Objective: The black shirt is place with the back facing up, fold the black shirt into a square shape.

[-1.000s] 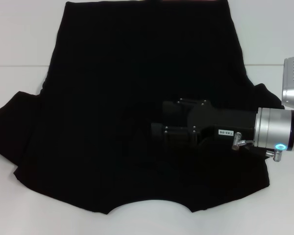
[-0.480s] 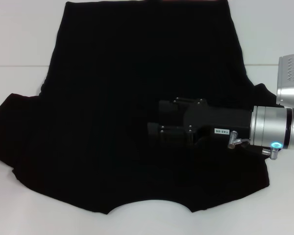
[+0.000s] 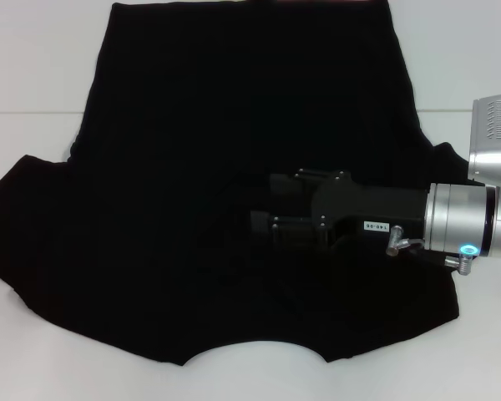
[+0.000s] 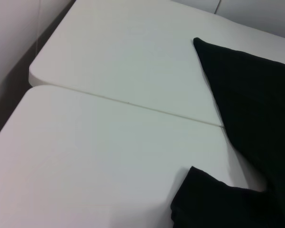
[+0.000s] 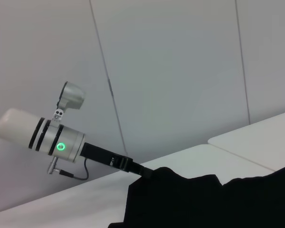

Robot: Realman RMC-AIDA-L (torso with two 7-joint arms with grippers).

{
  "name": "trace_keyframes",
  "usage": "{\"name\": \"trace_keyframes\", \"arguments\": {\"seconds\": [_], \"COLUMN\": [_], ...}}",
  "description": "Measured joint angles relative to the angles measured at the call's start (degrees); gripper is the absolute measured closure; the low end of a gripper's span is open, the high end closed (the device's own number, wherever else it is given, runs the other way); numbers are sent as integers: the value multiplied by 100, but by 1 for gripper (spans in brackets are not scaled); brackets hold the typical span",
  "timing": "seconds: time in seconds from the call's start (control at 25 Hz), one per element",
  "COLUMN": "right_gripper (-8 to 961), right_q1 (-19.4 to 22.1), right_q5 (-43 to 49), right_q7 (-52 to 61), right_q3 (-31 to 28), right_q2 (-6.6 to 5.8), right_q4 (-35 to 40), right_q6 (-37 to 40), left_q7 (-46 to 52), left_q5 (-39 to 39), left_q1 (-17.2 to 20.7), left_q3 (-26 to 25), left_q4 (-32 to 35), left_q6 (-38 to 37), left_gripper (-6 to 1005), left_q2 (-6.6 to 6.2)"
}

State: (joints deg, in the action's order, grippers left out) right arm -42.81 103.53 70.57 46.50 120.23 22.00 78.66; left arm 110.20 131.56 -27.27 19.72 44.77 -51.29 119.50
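Note:
The robot's left gripper needs to release the sleeve on the black shirt's body (image 3: 159, 206), between the shirt's side edge and the right gripper.
The black shirt (image 3: 192, 167) lies spread flat on the white table (image 3: 33, 67), its curved neckline at the near edge and its hem at the far edge. My right gripper (image 3: 260, 224) reaches in from the right, low over the shirt's middle, black against the black cloth, which wrinkles slightly around its tip. The left arm is outside the head view. The right wrist view shows my left gripper (image 5: 141, 172) farther off, its tip meeting a raised edge of the shirt (image 5: 204, 199). In the left wrist view a hem corner of the shirt (image 4: 251, 118) lies on the table, and a sleeve is held up off it by my left gripper.
The table is two white tops joined by a seam (image 4: 133, 103), with a rounded corner and a dark gap (image 4: 23, 61) beyond its left side. A pale panelled wall (image 5: 180, 71) stands behind. Bare tabletop (image 3: 459, 50) flanks the shirt on both sides.
My right gripper has slid a little to the left over the shirt. The shirt's left sleeve has shifted and spread further left, and faint wrinkles have formed near the gripper's tip.

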Motion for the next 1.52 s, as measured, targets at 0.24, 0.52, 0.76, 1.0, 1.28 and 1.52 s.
{"name": "trace_keyframes", "arguments": {"seconds": [0.24, 0.52, 0.76, 1.0, 1.28, 1.52], "right_gripper": [161, 161, 161, 161, 162, 162], "right_q1": [0, 1, 51, 99, 115, 107], "right_q5": [0, 0, 0, 0, 0, 0], "right_q7": [28, 41, 25, 29, 6, 3], "right_q3": [0, -10, -2, -4, -5, -14], "right_q2": [0, -6, -9, -9, -9, -10], "right_q4": [-4, -3, -3, -59, -79, -66], "right_q6": [-9, -11, 26, 34, 43, 47], "left_q7": [-4, -6, -273, -919, -1410, -1884], "left_q5": [1, -221, -434, -762, -890, -875], "left_q1": [-24, -45, -198, -278, -372, -548], "left_q3": [20, 0, 47, 91, 358, 443], "left_q4": [-20, 9, -9, -89, -529, -914], "left_q6": [17, -475, -1131, -2196, -2408, -2372], "left_gripper": [999, 999, 999, 999, 1000, 998], "left_q2": [-6, -21, -50, 7, 183, 324]}}
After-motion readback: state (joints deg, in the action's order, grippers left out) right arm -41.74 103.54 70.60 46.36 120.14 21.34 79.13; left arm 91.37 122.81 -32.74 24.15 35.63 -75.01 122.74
